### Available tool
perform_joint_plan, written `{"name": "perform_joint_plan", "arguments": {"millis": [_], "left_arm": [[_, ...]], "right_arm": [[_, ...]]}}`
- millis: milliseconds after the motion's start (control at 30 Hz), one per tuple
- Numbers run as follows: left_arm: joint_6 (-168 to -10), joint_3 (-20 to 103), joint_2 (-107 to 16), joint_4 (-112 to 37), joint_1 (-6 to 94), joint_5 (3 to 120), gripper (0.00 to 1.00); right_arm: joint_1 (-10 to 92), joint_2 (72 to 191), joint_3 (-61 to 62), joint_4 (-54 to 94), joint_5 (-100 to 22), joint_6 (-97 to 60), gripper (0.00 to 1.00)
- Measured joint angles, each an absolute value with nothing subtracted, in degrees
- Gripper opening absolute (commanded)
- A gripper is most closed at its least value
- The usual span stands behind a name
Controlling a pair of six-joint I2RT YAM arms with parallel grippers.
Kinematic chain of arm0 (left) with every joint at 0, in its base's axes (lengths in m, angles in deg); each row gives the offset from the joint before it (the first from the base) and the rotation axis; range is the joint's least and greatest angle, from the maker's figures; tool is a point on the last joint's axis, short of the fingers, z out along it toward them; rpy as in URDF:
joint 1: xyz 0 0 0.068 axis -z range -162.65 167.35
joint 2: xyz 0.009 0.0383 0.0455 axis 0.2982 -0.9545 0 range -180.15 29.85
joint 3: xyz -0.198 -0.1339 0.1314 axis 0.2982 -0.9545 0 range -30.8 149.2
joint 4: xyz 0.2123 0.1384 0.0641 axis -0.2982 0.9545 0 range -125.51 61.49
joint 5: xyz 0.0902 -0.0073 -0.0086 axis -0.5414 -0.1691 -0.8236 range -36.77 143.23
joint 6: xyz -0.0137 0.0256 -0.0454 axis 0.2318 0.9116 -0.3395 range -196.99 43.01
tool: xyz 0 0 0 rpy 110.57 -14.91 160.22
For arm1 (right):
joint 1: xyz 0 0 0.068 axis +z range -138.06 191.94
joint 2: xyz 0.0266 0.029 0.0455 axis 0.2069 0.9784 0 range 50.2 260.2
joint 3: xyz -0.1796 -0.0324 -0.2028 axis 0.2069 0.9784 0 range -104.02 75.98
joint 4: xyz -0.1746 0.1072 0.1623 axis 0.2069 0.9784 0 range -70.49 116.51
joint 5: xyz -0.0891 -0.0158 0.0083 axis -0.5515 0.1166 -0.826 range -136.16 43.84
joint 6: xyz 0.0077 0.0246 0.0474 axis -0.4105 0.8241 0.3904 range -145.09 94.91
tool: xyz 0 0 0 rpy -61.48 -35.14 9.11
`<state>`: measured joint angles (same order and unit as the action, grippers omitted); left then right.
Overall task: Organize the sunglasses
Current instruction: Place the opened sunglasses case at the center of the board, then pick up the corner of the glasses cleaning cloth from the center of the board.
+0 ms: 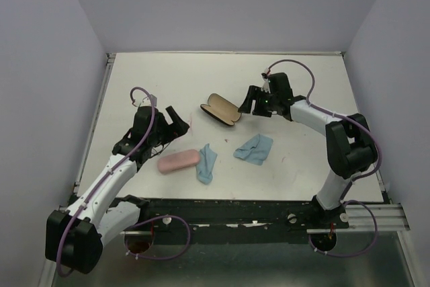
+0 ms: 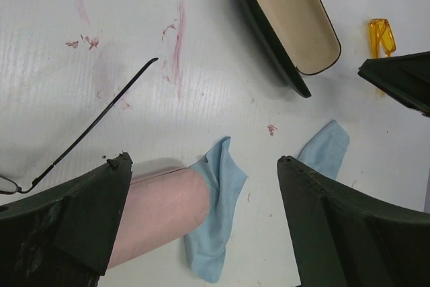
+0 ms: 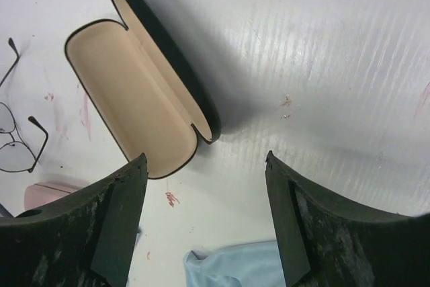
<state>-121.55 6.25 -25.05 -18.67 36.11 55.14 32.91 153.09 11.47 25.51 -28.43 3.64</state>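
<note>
The light-blue cloth lies apart from the pink case. Next, my left gripper will go to it and close on the cloth's corner (image 1: 236, 154) nearest that case.
The orange-yellow sunglasses (image 2: 381, 35) show only in the left wrist view. They lie on the table right of the open black case (image 2: 289, 21), partly behind a dark finger of the right gripper. That case (image 1: 220, 109) lies lid-up with its beige lining empty (image 3: 134, 95). My right gripper (image 3: 205, 157) is open just right of the case (image 1: 247, 103), with bare table between its fingers. My left gripper (image 1: 178, 119) is open above the pink case (image 2: 158, 210), holding nothing (image 2: 203, 160).
The shut pink case (image 1: 177, 160) touches a light-blue cloth (image 1: 207, 163); a second cloth (image 1: 254, 148) lies to its right. Thin wire-frame glasses (image 3: 17, 132) lie left of the black case (image 2: 87, 132). Red marks stain the white table (image 1: 308, 78). Walls enclose three sides.
</note>
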Motion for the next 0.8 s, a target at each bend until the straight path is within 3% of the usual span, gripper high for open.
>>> {"name": "perform_joint_plan", "arguments": {"millis": [800], "left_arm": [[-122.03, 7.11, -27.10, -18.76, 36.11, 55.69, 0.99]], "right_arm": [[33.76, 151.84, 16.43, 19.06, -27.51, 1.04, 0.77]]}}
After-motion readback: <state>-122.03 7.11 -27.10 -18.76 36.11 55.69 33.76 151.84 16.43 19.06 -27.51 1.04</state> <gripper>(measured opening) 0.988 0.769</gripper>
